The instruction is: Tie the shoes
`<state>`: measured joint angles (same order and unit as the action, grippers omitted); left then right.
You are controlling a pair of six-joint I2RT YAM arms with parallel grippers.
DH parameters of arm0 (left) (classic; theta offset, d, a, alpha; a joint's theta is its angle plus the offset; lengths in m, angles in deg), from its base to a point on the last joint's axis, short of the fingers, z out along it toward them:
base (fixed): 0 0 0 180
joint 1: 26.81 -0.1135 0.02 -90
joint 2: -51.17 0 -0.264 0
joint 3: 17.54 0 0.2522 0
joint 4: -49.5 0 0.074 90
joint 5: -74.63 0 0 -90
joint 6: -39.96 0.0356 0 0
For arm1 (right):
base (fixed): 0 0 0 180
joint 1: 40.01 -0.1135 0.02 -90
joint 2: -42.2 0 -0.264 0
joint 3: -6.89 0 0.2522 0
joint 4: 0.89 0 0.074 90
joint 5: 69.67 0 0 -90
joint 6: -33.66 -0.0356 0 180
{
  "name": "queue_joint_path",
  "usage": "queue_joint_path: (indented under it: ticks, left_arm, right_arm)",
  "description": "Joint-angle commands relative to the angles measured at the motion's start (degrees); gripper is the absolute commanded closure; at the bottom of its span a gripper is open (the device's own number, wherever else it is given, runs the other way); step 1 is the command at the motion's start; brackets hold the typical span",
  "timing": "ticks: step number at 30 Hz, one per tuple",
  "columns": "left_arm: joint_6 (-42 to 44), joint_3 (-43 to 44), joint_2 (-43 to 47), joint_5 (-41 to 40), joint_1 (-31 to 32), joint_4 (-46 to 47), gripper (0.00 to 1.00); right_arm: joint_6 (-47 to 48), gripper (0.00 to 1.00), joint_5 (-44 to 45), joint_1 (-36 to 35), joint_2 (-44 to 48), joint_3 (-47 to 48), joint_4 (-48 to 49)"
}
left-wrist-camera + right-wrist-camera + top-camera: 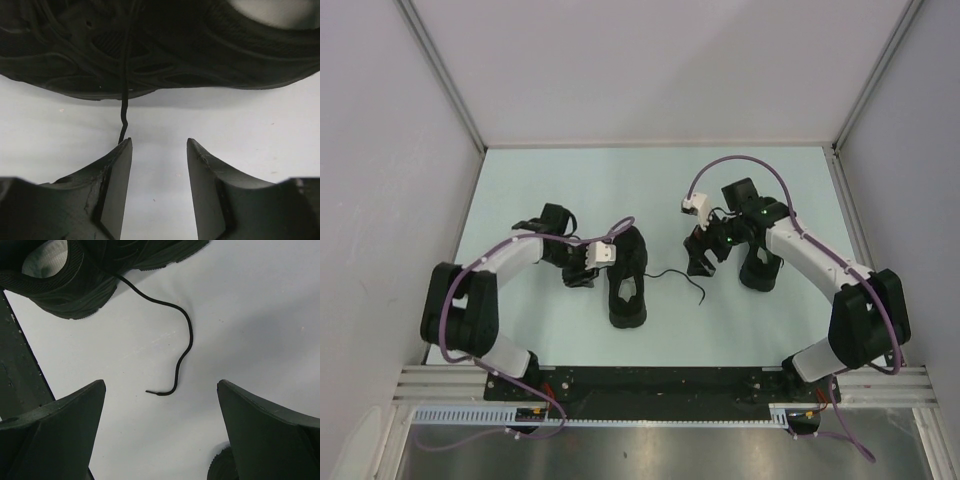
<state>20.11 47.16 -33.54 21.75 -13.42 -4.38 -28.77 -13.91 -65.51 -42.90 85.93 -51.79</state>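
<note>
My right gripper is to close on the lace trailing across the table (693, 281) (184, 355), between the lace's big bend and its loose end.
The black sneaker (628, 280) lies on the pale table, toe away from me, its opening toward the near edge. My left gripper (582, 272) is open and empty, just left of the shoe. In the left wrist view the shoe's side (160, 45) fills the top, and a thin lace (123, 107) hangs down to just outside the left fingertip (125, 150). My right gripper (705, 258) is open and empty, right of the shoe. The other lace (685, 278) trails right across the table. In the right wrist view this lace (187, 335) ends between and ahead of the fingers.
White enclosure walls (380, 150) stand at left, right and back. An aluminium rail (660, 380) runs along the near edge by the arm bases. A dark ribbed part (220, 467) shows at the bottom of the right wrist view.
</note>
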Motion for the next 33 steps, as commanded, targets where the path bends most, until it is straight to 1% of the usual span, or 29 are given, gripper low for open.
queue_joint_path:
  ticks: [1,7,9,17,22,23,24,26,27,28,29,33]
  left_arm:
    - [4.73,3.55,-4.85,-2.67,0.85,2.67,0.5]
    - [2.89,3.82,-7.23,-4.25,1.64,6.89,0.54]
    - [2.8,4.08,-7.58,-4.34,1.73,6.98,0.56]
    - [3.5,3.38,-7.49,-3.02,2.61,7.86,0.6]
    - [3.15,3.73,-7.75,-1.79,2.96,8.3,0.66]
    - [3.06,3.82,-7.67,-1.53,2.96,8.21,0.67]
    - [3.06,3.82,-7.32,-0.48,2.96,7.87,0.75]
    - [3.32,3.56,-6.7,0.58,2.96,7.43,0.85]
    - [3.24,3.12,-5.57,1.8,2.96,7.16,0.94]
    - [2.89,2.77,-4.77,2.25,2.96,7.25,0.98]
    - [2.37,2.5,-3.98,2.86,2.96,7.33,1.0]
    - [0.43,1.1,1.81,5.5,2.7,6.38,1.0]
  right_arm:
    - [-0.94,0.01,-2.32,1.15,-1.12,0.99,-0.21]
    - [-0.94,0.01,-3.55,2.2,-2.96,0.99,-0.38]
    - [-1.03,0.01,-3.82,2.12,-3.14,0.99,-0.3]
    - [-1.82,0.03,-3.91,2.29,-4.2,0.99,0.14]
    - [-2.96,0.05,-3.64,2.29,-4.55,0.99,0.76]
    - [-3.14,0.05,-3.73,2.38,-4.64,0.99,0.76]
    - [-3.14,0.05,-3.9,2.29,-4.9,0.99,0.93]
    - [-3.4,0.05,-3.82,2.38,-5.07,0.99,1.11]
    - [-3.4,0.05,-3.9,2.38,-5.25,0.99,1.2]
    - [-3.4,0.05,-3.91,2.38,-5.25,0.99,1.2]
    - [-3.4,0.05,-3.91,2.47,-5.25,0.99,1.29]
    - [-4.8,0.07,-4.78,2.64,-5.25,0.99,1.46]
